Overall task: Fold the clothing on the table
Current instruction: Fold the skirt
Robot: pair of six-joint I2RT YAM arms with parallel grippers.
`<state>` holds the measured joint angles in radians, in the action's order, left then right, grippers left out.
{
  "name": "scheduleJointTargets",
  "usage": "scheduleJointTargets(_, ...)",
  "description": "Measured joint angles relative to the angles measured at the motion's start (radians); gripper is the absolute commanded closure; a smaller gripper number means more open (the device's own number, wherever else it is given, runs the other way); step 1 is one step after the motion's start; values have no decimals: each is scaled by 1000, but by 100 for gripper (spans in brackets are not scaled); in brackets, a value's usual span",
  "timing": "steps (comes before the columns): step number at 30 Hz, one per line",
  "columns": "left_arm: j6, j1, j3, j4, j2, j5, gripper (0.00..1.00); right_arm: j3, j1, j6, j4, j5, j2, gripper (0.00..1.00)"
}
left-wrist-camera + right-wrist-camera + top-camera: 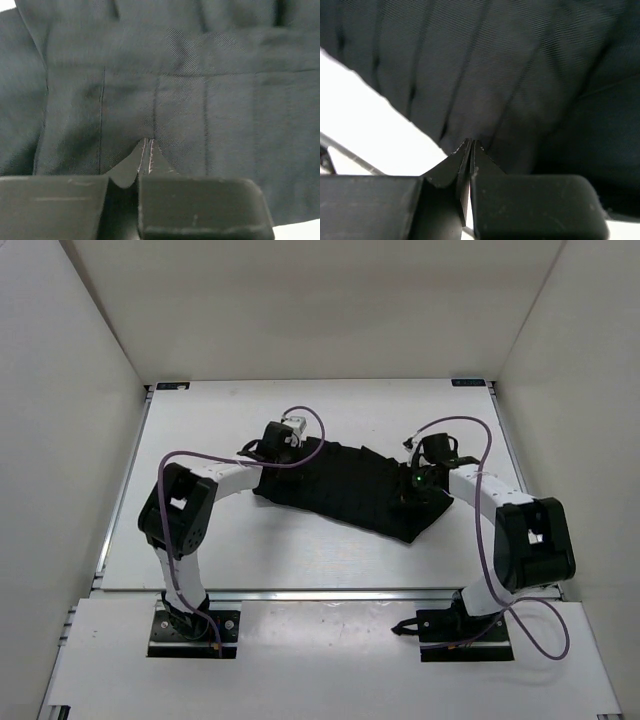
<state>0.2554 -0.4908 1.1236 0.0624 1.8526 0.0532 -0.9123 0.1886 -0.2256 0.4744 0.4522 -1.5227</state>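
Note:
The clothing's end sticks out past my right gripper's pinch, so my right gripper will open and grab the clothing by that end (pixel 445 502) before it folds the clothing over.
The black pleated clothing (pixel 350 485) lies spread across the middle of the white table (pixel 250 550). My left gripper (pixel 285 448) is at the garment's far-left end. In the left wrist view its jaws are shut, and the left gripper (pixel 148 141) pinches the clothing (pixel 210 100) a little in from the edge. My right gripper (pixel 425 478) is at the garment's right end. The right gripper (pixel 471 141) is also shut, and the pleats of the clothing (pixel 520 75) run side by side to the garment's edge.
White walls close in the table on the left, the right and the back. Thin metal rails (pixel 300 592) run along the table's edges. The black base plates (pixel 195 632) sit at the near edge, and purple cables (pixel 480 445) loop over both arms.

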Motion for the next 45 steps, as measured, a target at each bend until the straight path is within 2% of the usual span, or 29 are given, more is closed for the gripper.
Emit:
scheduleJointTargets(8,84,6,-99,-17,-5,11,100,-47,-41,-26,-18,-68,-171,100)
scheduleJointTargets(16,147,-3,-196,-41,-75,18,100,-274,-57,18,-4,-96,-352,100)
scheduleJointTargets(17,153,-7,-208,-42,-85,19,100,-293,-59,25,-5,-95,-363,98)
scheduleJointTargets(19,155,-10,-218,-40,-95,26,99,-306,-65,33,-6,-86,-369,86)
scheduleJointTargets(22,153,0,-214,-32,-95,45,85,-307,-81,40,-1,-63,-350,50)
scheduleJointTargets(24,151,15,-202,-8,-95,65,75,-307,-95,39,5,-51,-317,41)
scheduleJointTargets(25,149,22,-193,7,-95,70,60,-307,-103,40,8,-49,-296,34)
scheduleJointTargets(26,144,28,-182,20,-95,73,54,-307,-114,43,11,-48,-271,32)
scheduleJointTargets(29,135,41,-145,48,-111,68,23,-332,-149,50,29,-63,-208,27)
scheduleJointTargets(32,134,43,-134,73,-172,27,17,-363,-175,66,45,-108,-181,21)
scheduleJointTargets(36,155,50,-137,90,-276,-60,20,-352,-193,79,72,-184,-182,13)
scheduleJointTargets(38,183,66,-164,84,-323,-93,32,-316,-203,81,69,-194,-182,12)
scheduleJointTargets(39,198,76,-186,79,-343,-105,34,-294,-208,80,65,-193,-182,12)
scheduleJointTargets(44,248,110,-262,103,-340,-145,31,-183,-223,65,30,-152,-186,10)
scheduleJointTargets(45,256,111,-271,111,-330,-147,34,-171,-224,58,18,-138,-188,8)
